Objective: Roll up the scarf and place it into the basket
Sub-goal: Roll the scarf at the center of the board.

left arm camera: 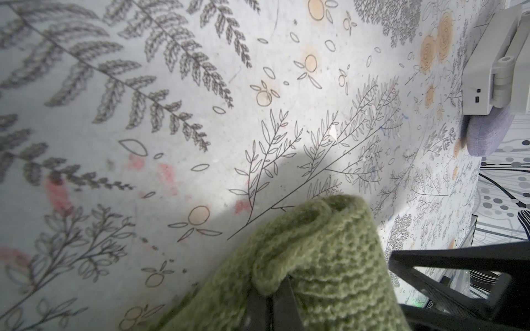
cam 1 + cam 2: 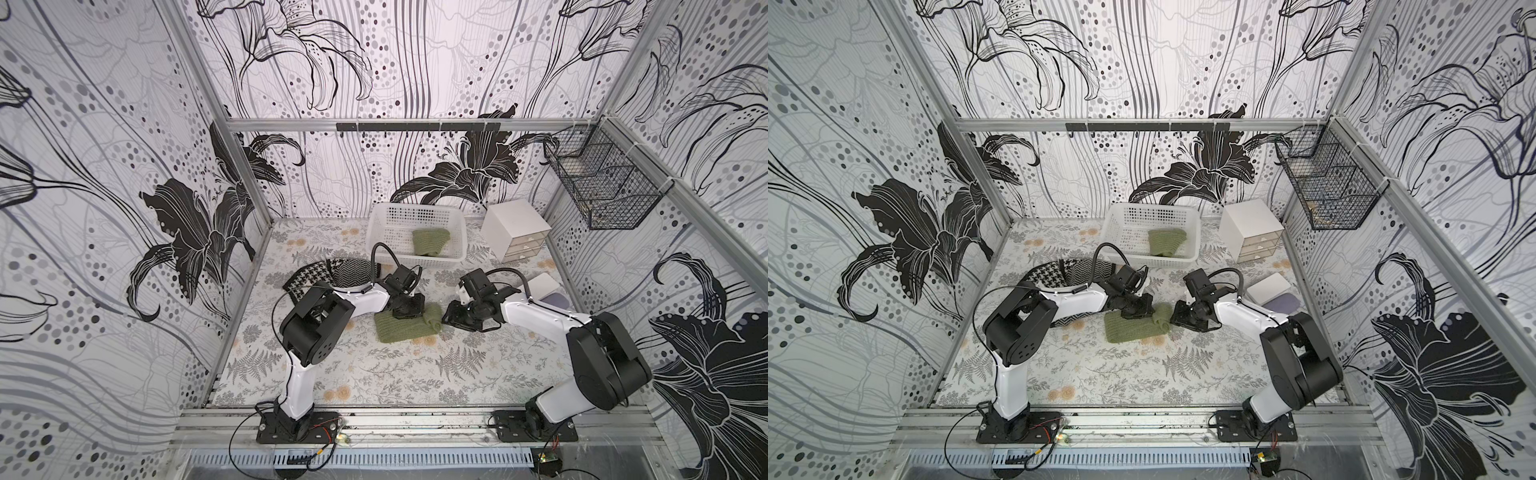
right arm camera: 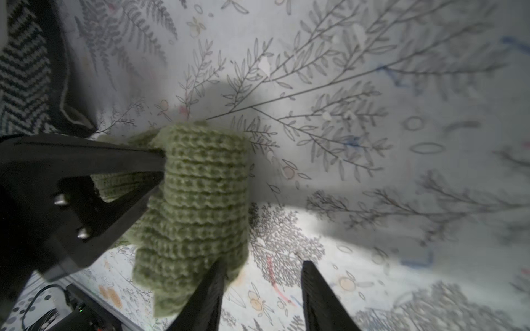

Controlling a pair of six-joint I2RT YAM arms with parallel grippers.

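The roll's near end sits outside the robot's open right fingers, so the right gripper needs to move over and pinch that end (image 2: 436, 328) before the robot rolls the scarf further.
A green knitted scarf (image 2: 397, 330) (image 2: 1125, 328) lies mid-table, its right end rolled over into a thick roll (image 3: 200, 200). My left gripper (image 2: 409, 309) (image 2: 1136, 309) (image 1: 271, 292) is on top of it, shut on a fold of the knit (image 1: 329, 258). My right gripper (image 2: 451, 313) (image 2: 1179, 313) (image 3: 262, 265) stands open just right of the roll. One of its fingers (image 3: 206, 289) is by the roll's edge, with only table between the two. The white perforated basket (image 2: 419, 262) (image 2: 1150, 262) stands behind and holds a green knitted bundle (image 2: 430, 241).
A black-and-white patterned scarf (image 2: 332, 272) lies behind the left arm. A white drawer box (image 2: 515, 228) stands right of the basket, and a black wire mesh basket (image 2: 602, 187) hangs on the right wall. A white device on a grey pad (image 2: 544, 286) sits behind the right arm.
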